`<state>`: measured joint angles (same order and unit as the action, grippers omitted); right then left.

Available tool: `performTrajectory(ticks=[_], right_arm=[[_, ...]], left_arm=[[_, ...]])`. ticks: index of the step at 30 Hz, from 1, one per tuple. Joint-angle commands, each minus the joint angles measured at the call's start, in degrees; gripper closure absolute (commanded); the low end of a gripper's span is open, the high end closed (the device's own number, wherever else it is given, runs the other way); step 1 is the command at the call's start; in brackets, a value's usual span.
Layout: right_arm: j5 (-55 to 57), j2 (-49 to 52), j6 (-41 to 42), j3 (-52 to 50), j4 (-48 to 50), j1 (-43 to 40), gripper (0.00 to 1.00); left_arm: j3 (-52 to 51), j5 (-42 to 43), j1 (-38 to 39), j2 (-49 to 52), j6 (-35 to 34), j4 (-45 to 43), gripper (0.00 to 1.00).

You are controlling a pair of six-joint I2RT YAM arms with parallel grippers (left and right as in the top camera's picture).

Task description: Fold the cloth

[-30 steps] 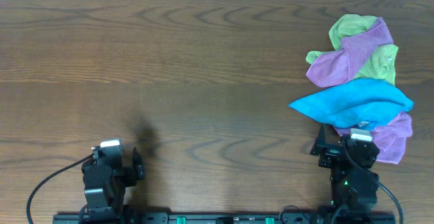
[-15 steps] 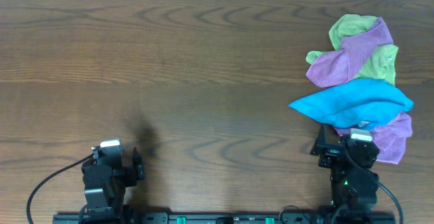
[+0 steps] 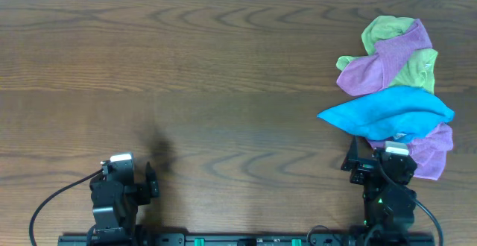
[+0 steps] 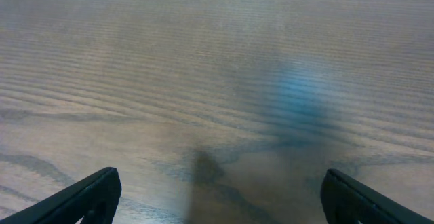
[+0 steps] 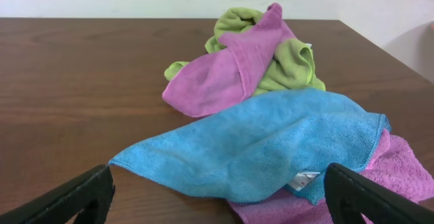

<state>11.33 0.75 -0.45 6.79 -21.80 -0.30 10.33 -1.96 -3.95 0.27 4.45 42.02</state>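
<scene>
Next, my right gripper should grab the near purple cloth by its uncovered part [image 3: 429, 150] [image 5: 399, 172], which sticks out from under the blue cloth.
A heap of cloths lies at the table's right. A blue cloth [image 3: 391, 113] sits on top at the front, with purple cloths [image 3: 376, 65] and a green cloth [image 3: 414, 71] behind and under it. In the right wrist view the blue cloth [image 5: 271, 142] lies just ahead of my open right gripper [image 5: 220, 207], with a purple cloth [image 5: 227, 71] and the green cloth [image 5: 288, 64] behind. My right gripper [image 3: 370, 159] rests at the front edge, empty. My left gripper [image 3: 151, 179] is open and empty at the front left, over bare wood [image 4: 217, 102].
The wooden table [image 3: 186, 74] stretches left and centre of the heap. A second purple cloth [image 3: 432, 153] pokes out under the blue one at the right, close to the right arm's base. A white wall edge runs along the far side.
</scene>
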Motion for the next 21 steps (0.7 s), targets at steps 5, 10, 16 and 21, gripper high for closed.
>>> performTrajectory(ticks=[5,10,16,21], right_arm=[[-0.4,0.0,0.8,-0.3,-0.1,0.3,0.01],[-0.5,0.0,0.9,-0.3,1.4,0.3,0.01],[3.6,0.0,8.8,-0.2,6.0,0.1,0.01],[5.2,1.6,16.3,1.4,6.3,-3.9,0.01]], left_arm=[[-0.5,-1.0,0.2,0.0,-0.6,2.2,0.05],[-0.5,-1.0,0.2,0.0,-0.6,2.2,0.05],[-0.5,-1.0,0.2,0.0,-0.6,2.2,0.05],[-0.5,-1.0,0.2,0.0,-0.6,2.2,0.05]])
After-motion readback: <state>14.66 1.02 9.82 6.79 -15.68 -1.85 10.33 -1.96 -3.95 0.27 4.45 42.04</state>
